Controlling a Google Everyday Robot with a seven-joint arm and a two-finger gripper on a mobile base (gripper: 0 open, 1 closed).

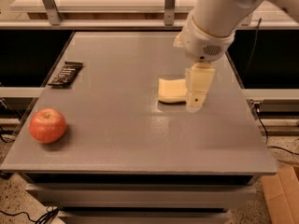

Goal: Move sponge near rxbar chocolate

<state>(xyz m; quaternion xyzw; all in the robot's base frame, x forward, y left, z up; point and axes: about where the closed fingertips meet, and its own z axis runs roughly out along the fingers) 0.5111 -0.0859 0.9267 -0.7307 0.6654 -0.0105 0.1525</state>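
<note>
My right gripper will next move from the end of the pale yellow sponge to the sponge's middle (177,86) and close there.
The pale yellow sponge (171,90) lies flat on the grey table, right of centre. The dark rxbar chocolate (66,73) lies near the table's left edge, far from the sponge. My right gripper hangs down from the robot arm at the upper right. It stands over the sponge's right end and hides that end. I cannot see whether it touches the sponge.
A red apple (47,125) sits at the front left of the grey table (140,139). A metal rail with posts (170,3) runs along the back. A cardboard box (282,197) is on the floor at the lower right.
</note>
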